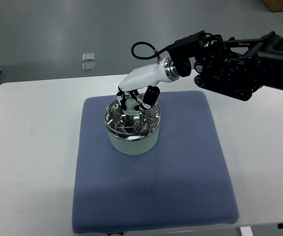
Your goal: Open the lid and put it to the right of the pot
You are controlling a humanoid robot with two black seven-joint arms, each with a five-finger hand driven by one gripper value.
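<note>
I will set the glass lid down with my right gripper on bare mat between the pot and the mat's edge toward my arm (183, 123).
A pale green pot (131, 143) stands on the blue mat (151, 177), left of the mat's middle and near its far edge. Its glass lid (131, 127), rimmed in steel, is held just above the pot. My right hand (134, 104) reaches in from the upper right on a white forearm. Its dark fingers (151, 96) are curled around the lid's pale knob (130, 107), which they partly hide. The left arm does not show.
The mat lies on a white table (33, 147), with bare mat to the right of the pot. My black right arm (239, 69) crosses above the table's far right. Beyond the table, two small clear squares (88, 61) lie on the grey floor.
</note>
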